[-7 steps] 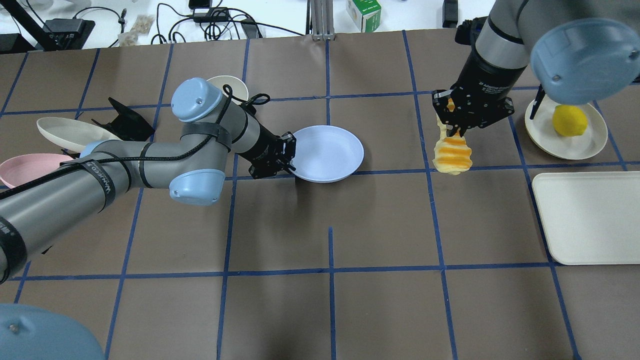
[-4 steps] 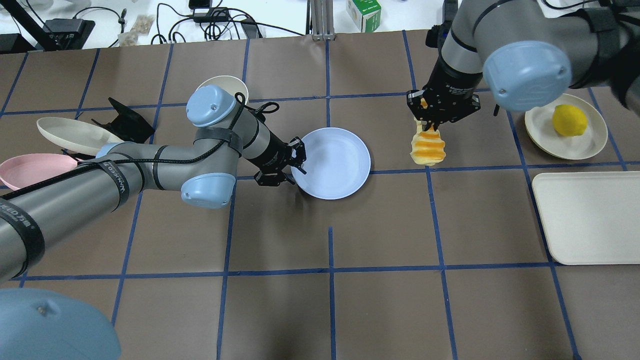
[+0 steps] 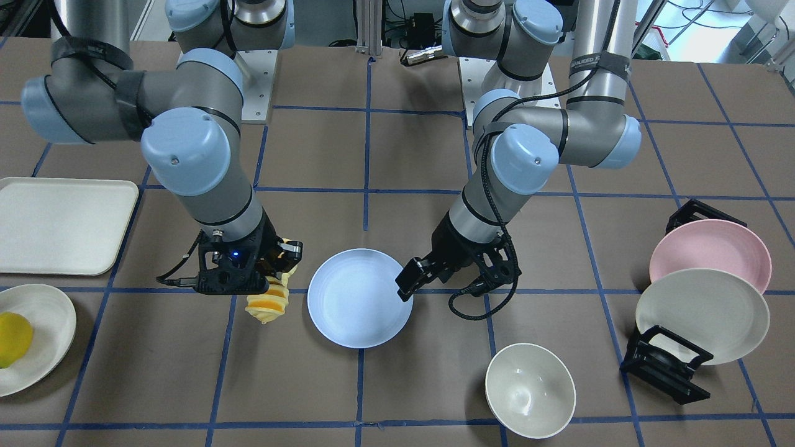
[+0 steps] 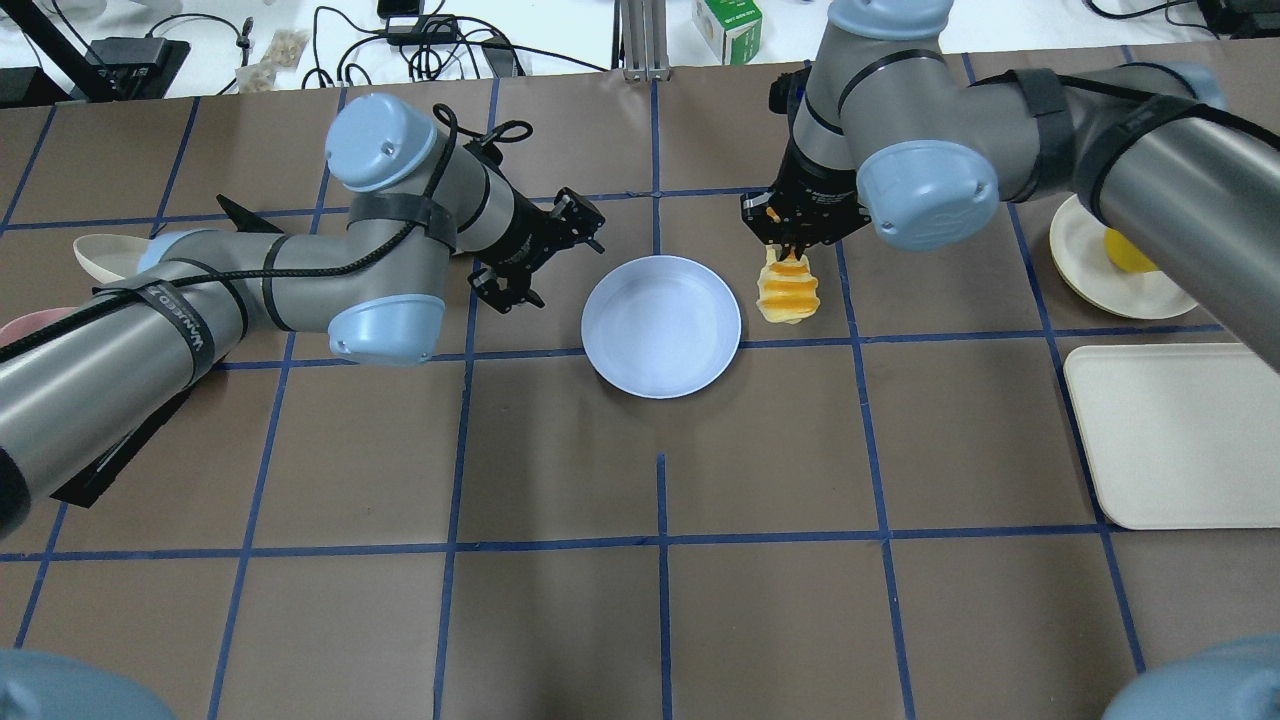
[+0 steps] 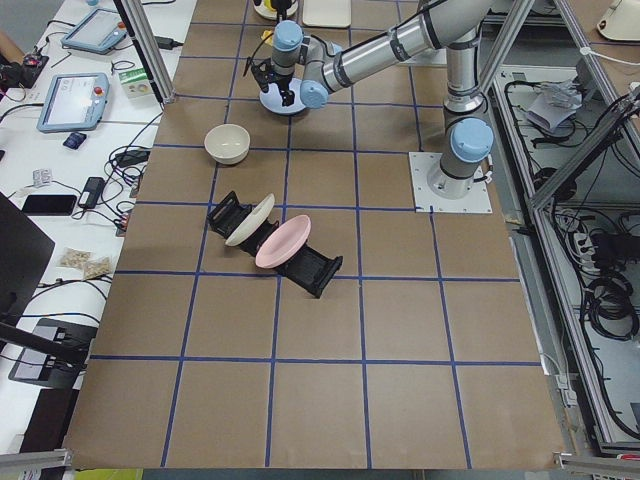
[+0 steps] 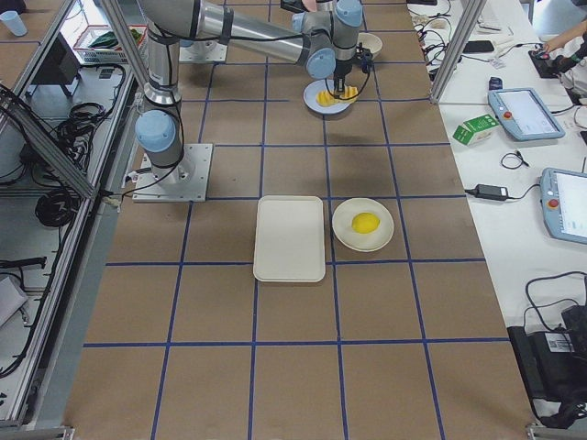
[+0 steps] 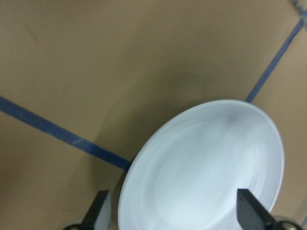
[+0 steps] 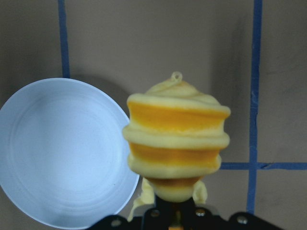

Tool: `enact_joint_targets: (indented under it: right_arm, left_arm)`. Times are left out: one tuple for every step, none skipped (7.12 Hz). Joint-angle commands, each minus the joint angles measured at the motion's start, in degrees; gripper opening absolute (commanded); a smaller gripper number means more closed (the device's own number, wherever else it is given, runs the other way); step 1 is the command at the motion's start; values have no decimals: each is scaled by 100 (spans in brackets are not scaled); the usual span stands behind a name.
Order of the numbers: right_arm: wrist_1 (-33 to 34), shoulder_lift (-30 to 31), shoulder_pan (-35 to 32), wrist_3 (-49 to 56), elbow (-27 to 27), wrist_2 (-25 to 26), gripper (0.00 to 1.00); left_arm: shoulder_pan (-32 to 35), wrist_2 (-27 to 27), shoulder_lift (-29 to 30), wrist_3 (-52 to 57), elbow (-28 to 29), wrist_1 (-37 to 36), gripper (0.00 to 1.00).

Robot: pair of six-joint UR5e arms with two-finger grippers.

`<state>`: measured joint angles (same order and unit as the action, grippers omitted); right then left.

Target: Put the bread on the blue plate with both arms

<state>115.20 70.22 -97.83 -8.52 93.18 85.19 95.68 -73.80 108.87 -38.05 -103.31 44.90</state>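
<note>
Next, my right gripper lets go of the bread, so that it is left in the middle of the blue plate (image 3: 359, 305) (image 8: 67, 147).
The blue plate (image 4: 661, 326) lies flat on the table's middle and also shows in the front view (image 3: 360, 298). My right gripper (image 4: 797, 252) is shut on the top end of the bread (image 4: 787, 292), an orange-and-cream ridged loaf hanging upright above the table just off the plate's right rim. The right wrist view shows the bread (image 8: 175, 143) beside the plate (image 8: 62, 153). My left gripper (image 4: 550, 258) is open and empty, off the plate's far-left rim. In the left wrist view, its fingers (image 7: 249, 208) are spread apart above the plate (image 7: 201, 167).
A cream plate (image 4: 1090, 270) with a yellow lemon (image 4: 1125, 255) and a cream tray (image 4: 1180, 430) are on the right. A white bowl (image 3: 530, 391) and a rack holding a pink plate (image 3: 708, 248) and a cream plate (image 3: 702, 313) are on my left side.
My left gripper set the plate down flat, then let go of its rim, opened and drew back. My right arm carried the bread left, up to the plate's right rim.
</note>
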Motion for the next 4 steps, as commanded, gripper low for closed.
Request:
enact_joint_targets:
  right_arm:
    - [388, -358, -357, -465, -97, -11, 0]
    - [407, -586, -673, -832, -246, -11, 0]
    - [424, -780, -998, -1158, -343, 41, 0]
    - [459, -869, -1105, -1283, -344, -2, 0]
  left_arm:
    - [-146, -963, -426, 1365, 869, 1637, 100]
    - [-173, -1048, -576, 1492, 1317, 2506, 100]
    - [-199, -1075, -664, 1789, 1774, 3272, 100]
    - [-173, -1563, -805, 2123, 2144, 3749, 100]
